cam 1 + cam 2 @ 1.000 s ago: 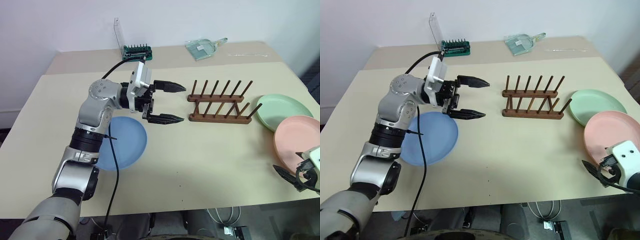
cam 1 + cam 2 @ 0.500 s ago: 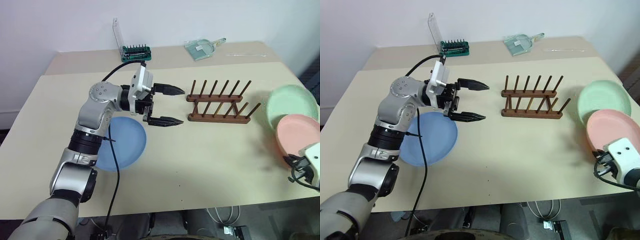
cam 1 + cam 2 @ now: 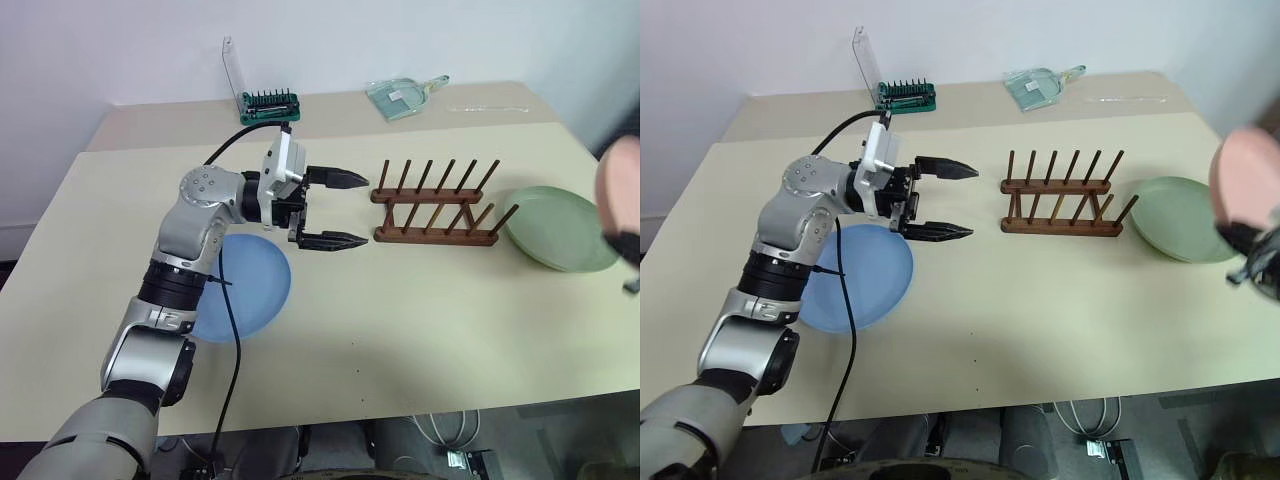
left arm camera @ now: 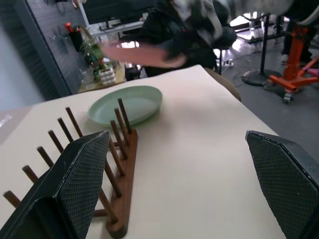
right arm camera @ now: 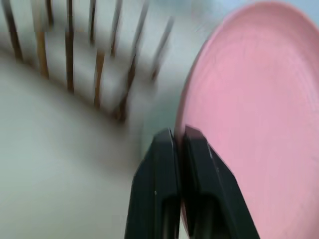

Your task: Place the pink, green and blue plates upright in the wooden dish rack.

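I need to use my right gripper to set the pink plate, now tilted up at the table's edge, down upright in the dish rack's end slot (image 5: 125, 90) that is nearest to the green plate.
My right gripper (image 5: 178, 133) is shut on the rim of the pink plate (image 5: 259, 124) and holds it tilted up in the air at the table's right edge (image 3: 1245, 178). The green plate (image 3: 555, 228) lies flat just right of the wooden dish rack (image 3: 435, 210), whose pegs stand bare. Left of the rack my left gripper (image 3: 365, 210) hangs open and level, pointing at the rack with nothing between its fingers. Beneath that arm the blue plate (image 3: 245, 290) lies flat on the table.
A green tool holder with a clear lid (image 3: 265, 100) and a clear dustpan (image 3: 405, 95) sit at the back of the table (image 3: 400, 330). Bare tabletop runs in front of the rack. An orange stand (image 4: 299, 45) stands on the floor past the table's right end.
My right gripper shut on the pink plate's rim and raised it off the table. The green plate, tipped up half a second ago, lies flat again. The left arm stayed put.
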Controlling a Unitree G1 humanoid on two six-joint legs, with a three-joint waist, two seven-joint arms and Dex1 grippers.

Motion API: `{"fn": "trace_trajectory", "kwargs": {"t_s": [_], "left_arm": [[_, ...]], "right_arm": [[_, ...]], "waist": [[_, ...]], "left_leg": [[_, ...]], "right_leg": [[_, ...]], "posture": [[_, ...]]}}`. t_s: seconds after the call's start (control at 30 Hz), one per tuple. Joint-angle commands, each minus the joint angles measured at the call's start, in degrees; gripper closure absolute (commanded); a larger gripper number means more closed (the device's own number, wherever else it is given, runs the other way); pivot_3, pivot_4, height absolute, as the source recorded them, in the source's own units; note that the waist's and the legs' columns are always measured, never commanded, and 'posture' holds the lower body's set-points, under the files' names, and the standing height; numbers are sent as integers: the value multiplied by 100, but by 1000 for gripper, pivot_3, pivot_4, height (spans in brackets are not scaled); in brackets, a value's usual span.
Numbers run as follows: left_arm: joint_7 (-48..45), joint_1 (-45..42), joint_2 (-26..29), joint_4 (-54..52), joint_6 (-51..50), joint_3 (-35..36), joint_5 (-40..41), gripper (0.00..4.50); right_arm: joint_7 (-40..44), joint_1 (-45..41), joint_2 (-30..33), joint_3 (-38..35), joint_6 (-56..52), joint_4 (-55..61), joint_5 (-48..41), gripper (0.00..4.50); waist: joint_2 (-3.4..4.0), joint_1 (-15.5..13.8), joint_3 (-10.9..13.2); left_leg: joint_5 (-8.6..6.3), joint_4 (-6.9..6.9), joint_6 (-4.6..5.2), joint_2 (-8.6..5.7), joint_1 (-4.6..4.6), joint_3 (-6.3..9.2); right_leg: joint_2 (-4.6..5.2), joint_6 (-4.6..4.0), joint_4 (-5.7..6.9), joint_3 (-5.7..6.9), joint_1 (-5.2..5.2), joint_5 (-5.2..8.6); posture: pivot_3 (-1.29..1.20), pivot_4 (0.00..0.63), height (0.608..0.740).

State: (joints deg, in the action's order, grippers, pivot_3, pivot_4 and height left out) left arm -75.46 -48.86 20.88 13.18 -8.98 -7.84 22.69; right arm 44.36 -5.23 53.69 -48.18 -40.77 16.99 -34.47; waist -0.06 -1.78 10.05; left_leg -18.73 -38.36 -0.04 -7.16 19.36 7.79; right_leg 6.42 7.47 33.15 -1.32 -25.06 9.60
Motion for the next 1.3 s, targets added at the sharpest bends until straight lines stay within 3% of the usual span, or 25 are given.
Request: {"fn": "trace_trajectory", "kwargs": {"t_s": [0.03,0.33,0.8,1.3], "left_arm": [[401,-156,-64,213,430,142,-275,0],[611,63,19,-99,357,124,-307,0],[892,520,264,-811,-5,186,-197,0],[822,499,339,-810,-11,153,-210,0]], "right_arm": [[-189,-1107,-130,-225,-572,-350,-1506,4448],[369,-2794,-109,272,-1385,-2794,-2833,4448],[1982,-3398,234,1493,-1259,-4446,-2200,4448],[2494,-3335,234,1689,-1021,-5027,-1574,4448]], "waist": [[-11,-27,5],[-7,-35,1],[-1,62,-3],[1,105,-4]], "left_leg": [[0,1,0,3,0,4],[-6,0,10,-6,14,1],[-4,6,7,1,14,-8],[-3,6,5,0,15,-10]], "right_leg": [[-2,-1,-3,2,0,-1],[6,0,-7,5,-13,-11],[1,-3,1,-1,-23,-14],[2,-3,2,-1,-28,-14]], "posture": [[0,150,740],[0,150,740],[0,150,740],[0,150,740]]}}
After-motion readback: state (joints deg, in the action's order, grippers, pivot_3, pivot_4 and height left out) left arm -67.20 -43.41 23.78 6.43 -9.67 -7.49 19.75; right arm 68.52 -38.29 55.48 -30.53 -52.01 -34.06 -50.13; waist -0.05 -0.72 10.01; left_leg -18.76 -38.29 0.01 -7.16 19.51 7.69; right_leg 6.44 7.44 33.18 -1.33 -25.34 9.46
